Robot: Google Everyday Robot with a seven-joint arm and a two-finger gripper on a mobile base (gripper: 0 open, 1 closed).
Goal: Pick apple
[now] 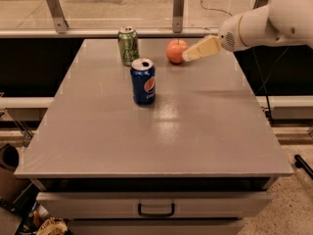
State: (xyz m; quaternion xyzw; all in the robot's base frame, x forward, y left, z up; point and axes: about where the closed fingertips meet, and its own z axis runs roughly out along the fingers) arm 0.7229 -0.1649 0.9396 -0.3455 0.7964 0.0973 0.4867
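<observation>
The robot's gripper should next close around the lower half of the orange-red apple [176, 56], so that the top of the apple stays clear above the fingers.
The orange-red apple [175, 51] sits upright on the far part of the grey table [195, 126], right of centre. The gripper [188, 56] reaches in from the right on a white arm; its pale tan fingers [203, 48] point left and their tips are at the apple's right side, touching or nearly touching it. The apple rests on the table.
A green can [128, 45] stands left of the apple at the far edge. A blue Pepsi can [143, 81] stands in front of it, nearer the middle. A railing with metal posts [178, 6] runs behind the table. A drawer handle [156, 211] is below the front edge.
</observation>
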